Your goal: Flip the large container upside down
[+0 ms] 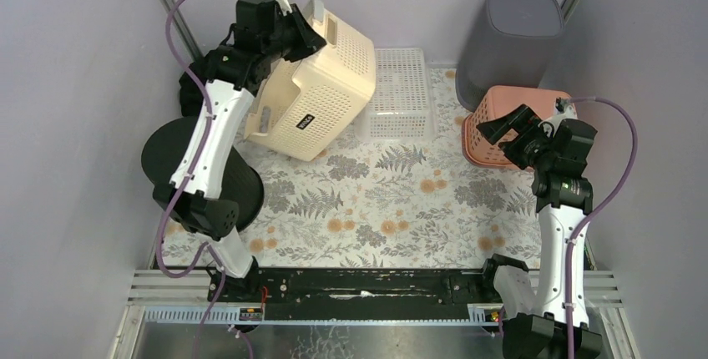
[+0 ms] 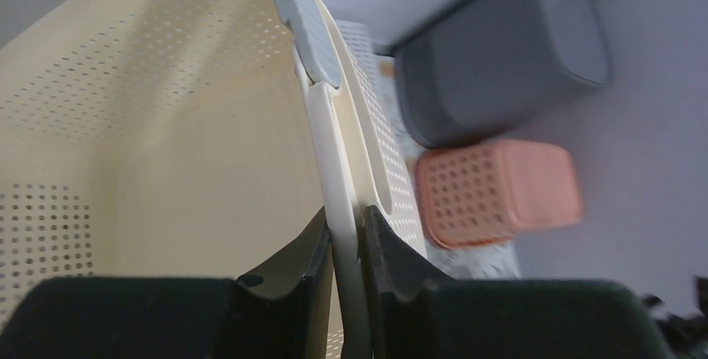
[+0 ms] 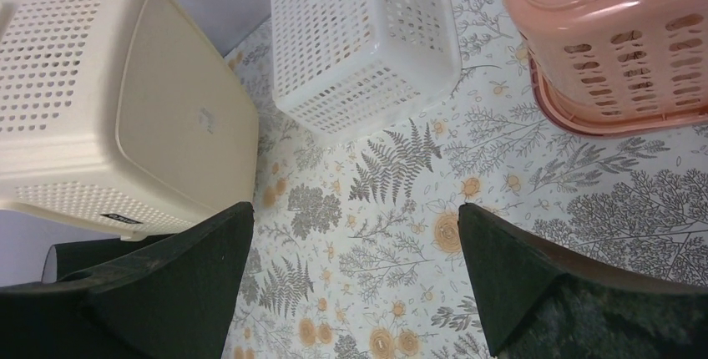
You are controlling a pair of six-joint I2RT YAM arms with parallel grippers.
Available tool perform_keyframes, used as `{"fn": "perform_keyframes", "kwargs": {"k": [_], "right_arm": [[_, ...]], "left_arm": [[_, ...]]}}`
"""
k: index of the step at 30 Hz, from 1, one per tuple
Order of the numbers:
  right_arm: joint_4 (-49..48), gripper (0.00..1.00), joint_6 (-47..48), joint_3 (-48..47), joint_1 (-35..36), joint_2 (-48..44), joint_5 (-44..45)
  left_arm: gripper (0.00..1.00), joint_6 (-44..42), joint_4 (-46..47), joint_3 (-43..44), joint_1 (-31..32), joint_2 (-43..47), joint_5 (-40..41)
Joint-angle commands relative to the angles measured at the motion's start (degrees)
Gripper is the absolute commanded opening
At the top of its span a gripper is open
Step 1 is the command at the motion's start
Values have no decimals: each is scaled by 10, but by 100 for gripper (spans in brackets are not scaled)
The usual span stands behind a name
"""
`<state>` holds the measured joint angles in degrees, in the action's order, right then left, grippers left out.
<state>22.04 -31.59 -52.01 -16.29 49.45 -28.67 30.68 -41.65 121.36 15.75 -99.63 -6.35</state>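
The robot's left gripper needs to release the large container on the floral mat [image 1: 426, 179] between the white mesh basket and the black rail. The container is now tipped at the back.
The large cream perforated container [image 1: 321, 83] is tipped on its side at the back left, its flat base [image 3: 179, 117] facing right and its opening toward the left arm. My left gripper [image 1: 294, 32] is shut on the container's upper rim [image 2: 344, 234]; the rim wall runs between the two black fingers [image 2: 305, 259], with the cream inside wall [image 2: 150, 142] to the left. My right gripper [image 1: 508, 129] is open and empty, above the floral mat [image 3: 401, 250] in front of the pink basket [image 1: 501, 121].
A white mesh basket [image 1: 402, 92] lies upside down just right of the cream container. A grey bin [image 1: 509, 46] stands upside down at the back right, the pink basket [image 3: 609, 33] upside down in front of it. A black round bin stands upside down at the left.
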Motion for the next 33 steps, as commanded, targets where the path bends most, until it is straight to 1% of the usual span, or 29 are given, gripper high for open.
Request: {"fn": "perform_keyframes", "kwargs": {"k": [1,6,7,11,15,17,18,20,25,30,33], "right_arm": [[6,99,0,-39,1,-22,-25],[37,100,16,-66,1,-31,-23],[48,100,22,-75,1,-31,-20],[89,99,41,-118,1,-26,-17],[110,100,47,-147,1,-28,-19],[122,100,54,-160,0,-26,-19],[127,100,57,-166,1,-26,-19],[142,100,63,-180,1,-23,-16],[171,100,80,-210,1,-23,-2],[190,99,88,-229,1,-24,20],[195,99,90,-229,0,-23,19]], "left_arm": [[0,35,92,-13,-24,53,-106],[0,97,167,-80,-30,111,-198],[0,118,195,-104,-31,125,-220],[0,224,338,-232,-31,190,-302],[0,323,463,-321,-31,239,-343],[0,387,553,-365,-31,259,-364],[0,410,586,-382,-31,267,-371],[0,495,676,-420,-31,280,-382],[0,627,839,-493,-27,297,-391],[0,709,946,-570,-10,300,-381],[0,718,963,-628,11,303,-366]]}}
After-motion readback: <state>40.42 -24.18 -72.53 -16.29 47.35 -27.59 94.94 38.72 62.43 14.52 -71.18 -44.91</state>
